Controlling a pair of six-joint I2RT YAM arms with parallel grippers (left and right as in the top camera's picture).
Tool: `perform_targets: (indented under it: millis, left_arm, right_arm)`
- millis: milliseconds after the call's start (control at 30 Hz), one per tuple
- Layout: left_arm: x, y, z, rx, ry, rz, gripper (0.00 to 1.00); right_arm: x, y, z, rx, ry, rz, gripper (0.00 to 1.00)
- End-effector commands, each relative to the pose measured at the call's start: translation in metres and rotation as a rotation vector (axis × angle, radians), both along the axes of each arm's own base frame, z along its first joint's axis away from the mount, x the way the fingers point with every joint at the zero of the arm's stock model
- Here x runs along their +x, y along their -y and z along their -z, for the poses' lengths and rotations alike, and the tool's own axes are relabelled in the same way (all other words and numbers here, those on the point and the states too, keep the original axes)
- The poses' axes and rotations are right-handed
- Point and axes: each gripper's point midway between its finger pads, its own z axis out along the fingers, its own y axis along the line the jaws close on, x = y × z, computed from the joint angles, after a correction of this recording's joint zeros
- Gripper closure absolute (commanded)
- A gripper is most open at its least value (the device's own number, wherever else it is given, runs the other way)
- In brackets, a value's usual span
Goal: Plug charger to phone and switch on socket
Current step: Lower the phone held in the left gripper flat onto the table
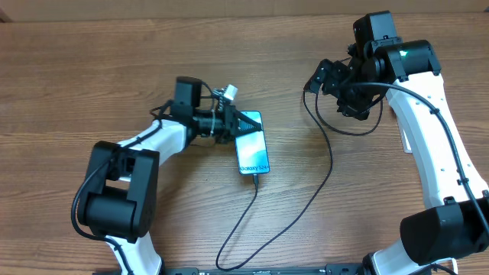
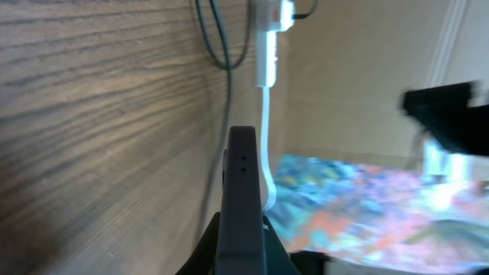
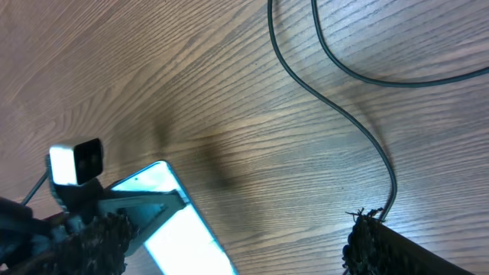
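Next, I release the phone, which is still held above the table, from my left gripper flat on the wood table (image 1: 251,166), behind the charger cable's front loop.
The phone (image 1: 252,147) is held above the table with its cyan screen lit and the "Galaxy" text at its near end. My left gripper (image 1: 243,122) is shut on the phone's far end. In the left wrist view the phone (image 2: 243,195) shows edge-on between the fingers. The charger cable (image 1: 325,179) meets the phone's near end, loops toward the front edge and runs up under my right gripper (image 1: 327,76). That gripper is open and empty, raised above the table (image 3: 229,256). The white socket (image 2: 269,34) and its white cord show far off in the left wrist view. The socket is partly hidden by the right arm in the overhead view.
Loops of the black cable (image 3: 336,103) lie on the wood table (image 1: 92,69) below the right gripper. The phone's screen also shows in the right wrist view (image 3: 187,241). The left arm's white wrist camera (image 3: 76,162) sits beside the phone there.
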Motion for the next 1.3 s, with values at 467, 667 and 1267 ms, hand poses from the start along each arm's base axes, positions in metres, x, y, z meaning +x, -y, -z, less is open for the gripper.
perform_targets:
  millis: [467, 667, 1267]
  left_arm:
    - [-0.004, 0.005, 0.04, 0.256, 0.107, -0.013, 0.96]
    - [0.0, 0.001, 0.045, 0.292, 0.114, -0.034, 0.95]
    - [-0.009, -0.008, 0.06, 0.377, 0.053, -0.044, 0.96]
  right_arm:
    - [-0.004, -0.012, -0.007, -0.076, 0.054, -0.067, 0.07]
    - [-0.004, -0.012, -0.007, -0.076, 0.054, -0.067, 0.07]
    - [-0.004, -0.012, -0.007, -0.076, 0.053, -0.066, 0.08]
